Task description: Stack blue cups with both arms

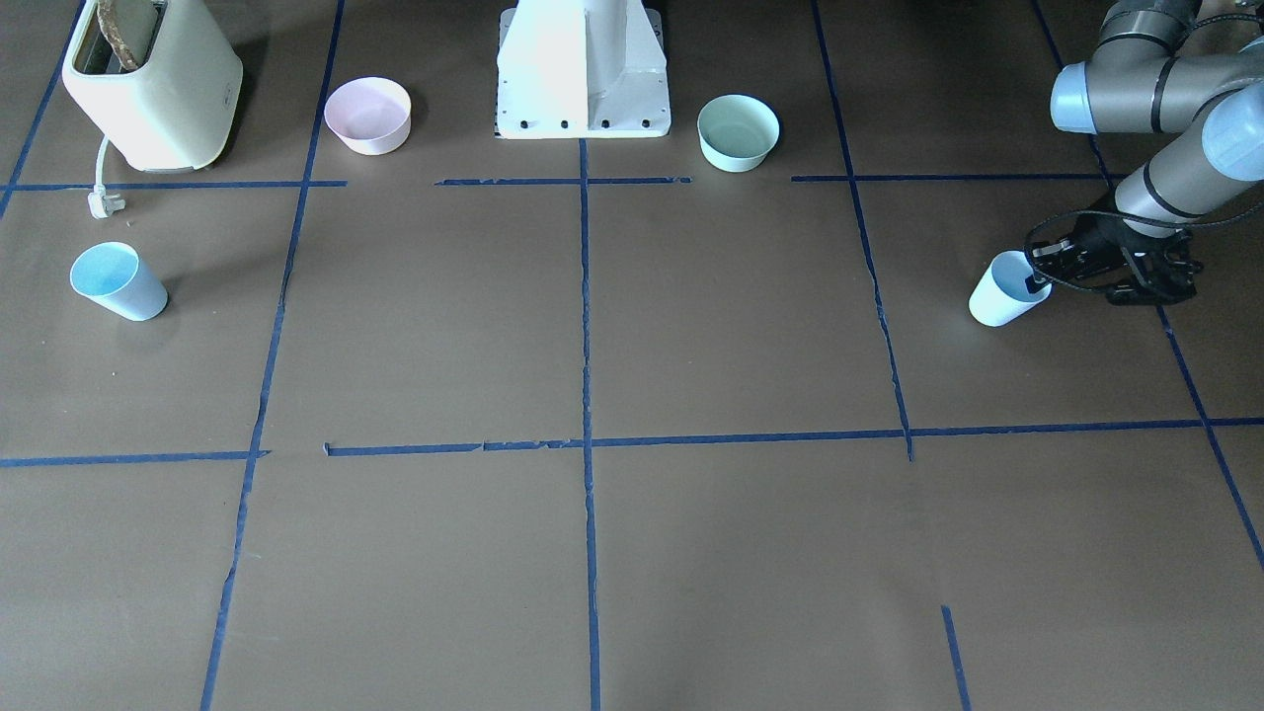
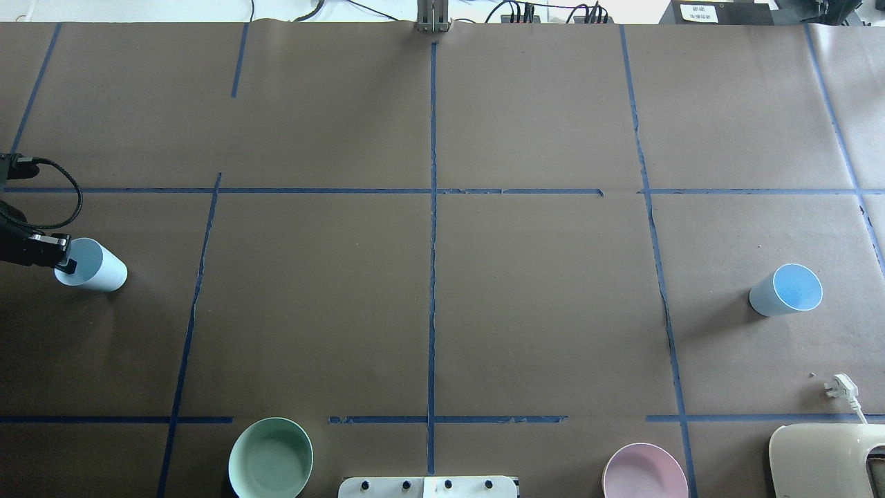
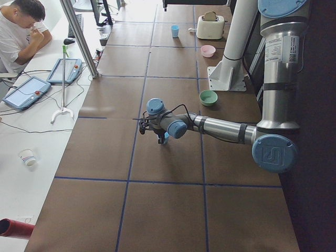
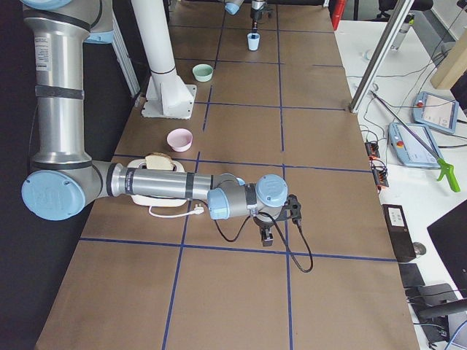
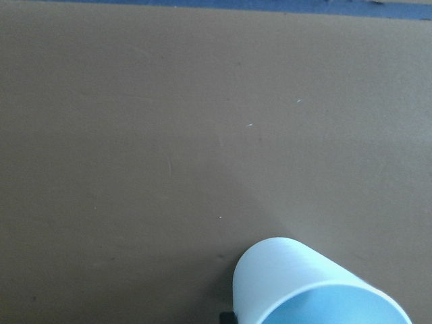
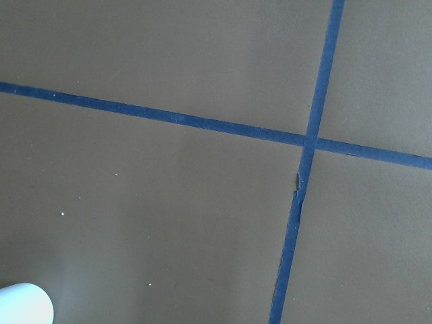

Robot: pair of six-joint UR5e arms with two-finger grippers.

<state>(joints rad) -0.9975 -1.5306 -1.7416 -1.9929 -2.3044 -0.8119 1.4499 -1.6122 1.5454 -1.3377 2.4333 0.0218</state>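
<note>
Next, my left gripper lets go of the blue cup on the middle tape line [image 1: 580, 316], out in front of the white pedestal.
One blue cup [image 2: 93, 266] stands at the table's right end and shows in the front view [image 1: 1002, 294] and at the bottom of the left wrist view [image 5: 304, 283]. My left gripper [image 2: 66, 263] sits at its rim [image 1: 1037, 283], one finger inside and one against the outer wall, shut on the cup wall. The second blue cup [image 2: 788, 289] stands alone at the left end [image 1: 117, 280] in the front view. My right gripper [image 4: 266, 233] shows only in the exterior right view, low over the table past the toaster; I cannot tell whether it is open or shut.
A mint-green bowl [image 2: 271, 458] and a pink bowl [image 2: 644, 474] stand on either side of the white pedestal [image 1: 583, 74]. A cream toaster [image 1: 153, 84] with its plug [image 1: 102, 202] stands near the right cup. A pale rounded edge [image 6: 20, 307] shows in the right wrist view.
</note>
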